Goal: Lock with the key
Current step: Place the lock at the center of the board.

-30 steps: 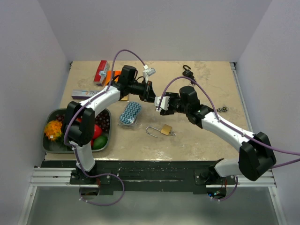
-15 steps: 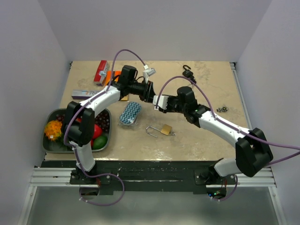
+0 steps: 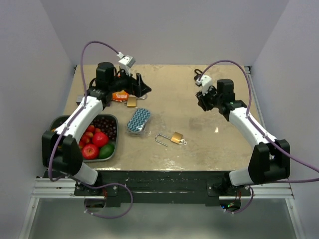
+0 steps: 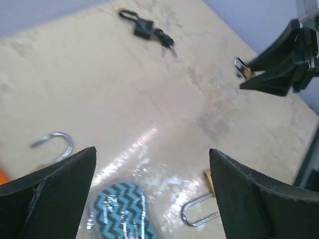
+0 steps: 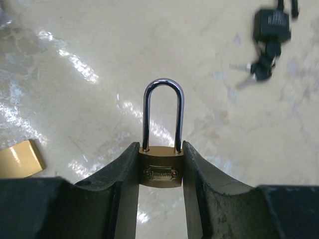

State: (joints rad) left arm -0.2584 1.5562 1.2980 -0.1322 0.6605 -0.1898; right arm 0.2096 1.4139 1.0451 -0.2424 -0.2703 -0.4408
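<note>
Next, my right gripper lets go of the brass padlock on the bare table point(image 3: 230, 112) beneath that gripper's own wrist.
My right gripper point(image 5: 160, 145) is shut on a small brass padlock point(image 5: 160, 169), gripping its body from both sides, and the steel shackle point(image 5: 163, 87) sits down in both holes. It hangs above the table at the right point(image 3: 201, 98), and the left wrist view shows this padlock point(image 4: 242, 69) too. My left gripper point(image 4: 152, 164) stands wide open and empty at the far left point(image 3: 141, 85). No key shows in the held padlock. A bunch of keys point(image 5: 256, 69) lies by a black padlock point(image 5: 271, 24) at the back.
A second brass padlock point(image 3: 173, 138) with its shackle swung open lies mid-table. A blue zigzag pouch point(image 3: 138, 120) lies left of it. Another brass padlock point(image 3: 131, 101) and an orange pack point(image 3: 119, 94) are under the left arm. A fruit tray point(image 3: 116, 134) stands at the near left.
The grippers met mid-table a second ago. They have drawn apart: the left one opened and pulled back far left, while the right one carried the small padlock to the right.
</note>
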